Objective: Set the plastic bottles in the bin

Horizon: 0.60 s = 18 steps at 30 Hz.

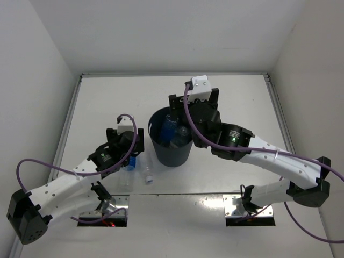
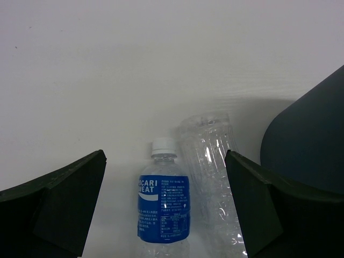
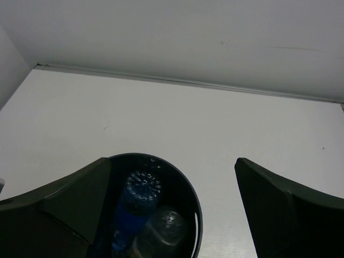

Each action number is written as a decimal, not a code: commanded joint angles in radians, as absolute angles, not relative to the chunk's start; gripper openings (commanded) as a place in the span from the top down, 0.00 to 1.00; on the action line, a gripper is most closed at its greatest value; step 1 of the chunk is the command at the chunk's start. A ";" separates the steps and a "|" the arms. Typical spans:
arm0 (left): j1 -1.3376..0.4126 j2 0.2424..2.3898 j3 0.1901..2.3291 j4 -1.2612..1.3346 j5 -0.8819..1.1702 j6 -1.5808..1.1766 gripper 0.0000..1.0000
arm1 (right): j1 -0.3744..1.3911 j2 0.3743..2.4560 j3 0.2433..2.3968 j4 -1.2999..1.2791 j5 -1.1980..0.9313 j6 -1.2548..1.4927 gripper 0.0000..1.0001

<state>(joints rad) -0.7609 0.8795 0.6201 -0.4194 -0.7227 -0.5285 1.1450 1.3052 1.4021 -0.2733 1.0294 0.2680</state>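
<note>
The blue-labelled bottle lies on the table beside the unlabelled bottle, and I should close my left gripper on its label (image 1: 131, 163) (image 2: 163, 207).
The dark grey-blue bin (image 1: 171, 148) stands mid-table. Inside it, in the right wrist view, lie a blue-labelled bottle (image 3: 137, 199) and a clear bottle (image 3: 167, 228), both base up. My right gripper (image 1: 188, 115) hangs open and empty above the bin (image 3: 196, 215). Left of the bin, a blue-labelled bottle (image 2: 163, 207) and an unlabelled bottle (image 2: 212, 172) lie side by side on the table. My left gripper (image 2: 164, 156) is open just above them, its fingers either side of both, touching neither. In the top view the unlabelled bottle (image 1: 147, 169) shows beside the blue one (image 1: 131, 161).
White walls close in the table on the left, back and right. The bin's side (image 2: 306, 140) stands close to the right of my left gripper's right finger (image 2: 258, 204). Two metal base plates (image 1: 250, 207) sit at the near edge.
</note>
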 commanded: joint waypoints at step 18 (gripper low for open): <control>-0.727 0.940 0.676 -0.400 -0.457 -0.546 0.00 | 1.035 1.207 1.308 -0.451 0.937 0.538 0.00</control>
<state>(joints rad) -0.7506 0.9451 0.6334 -0.4210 -0.5529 -0.5358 1.0500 1.2350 1.3125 -0.4389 0.9745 0.4911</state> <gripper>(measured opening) 0.997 0.996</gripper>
